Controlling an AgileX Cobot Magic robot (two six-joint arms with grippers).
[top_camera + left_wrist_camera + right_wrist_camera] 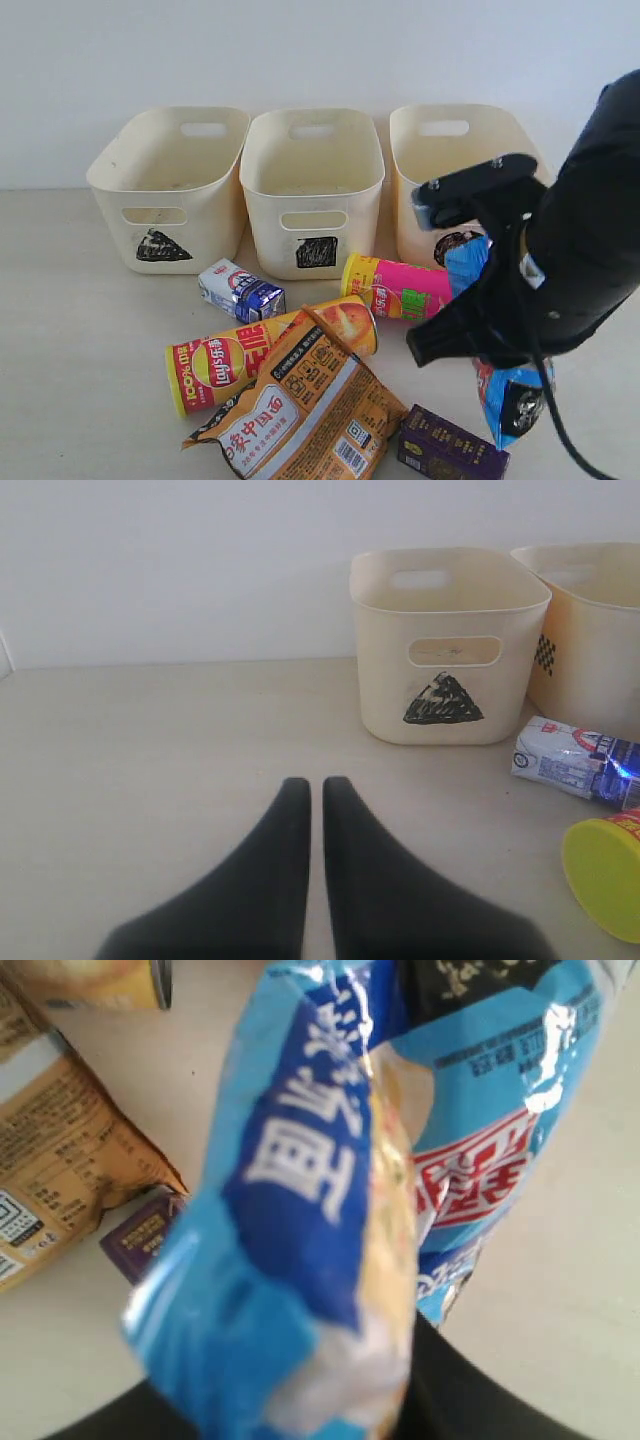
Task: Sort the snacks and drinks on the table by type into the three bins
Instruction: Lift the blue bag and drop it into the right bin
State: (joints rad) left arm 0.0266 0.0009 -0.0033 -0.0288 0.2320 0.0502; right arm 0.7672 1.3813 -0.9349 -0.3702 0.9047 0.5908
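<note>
My right gripper has the blue snack bag. It will release the bag inside the cream bin (439,175) behind the pink chip tube, towards the square bin.
My right gripper (330,1405) is shut on the blue snack bag (300,1170), crumpling it; the bag (515,400) hangs in the air under the right arm, above the table's right. Beside it lie a pink chip tube (400,288), a yellow chip tube (260,350), an orange-brown snack bag (300,420), a white-blue carton (240,290) and a dark purple carton (450,450). Three cream bins stand behind: triangle (165,190), square (312,200), and a third (450,150) with its mark partly hidden. My left gripper (312,782) is shut and holds nothing, low over bare table left of the triangle bin (450,610).
The right arm's black body (580,250) covers the front of the third bin and part of the pink tube. The white wall runs close behind the bins. In the left wrist view the white-blue carton (570,765) and the yellow tube's lid (605,875) lie off to one side.
</note>
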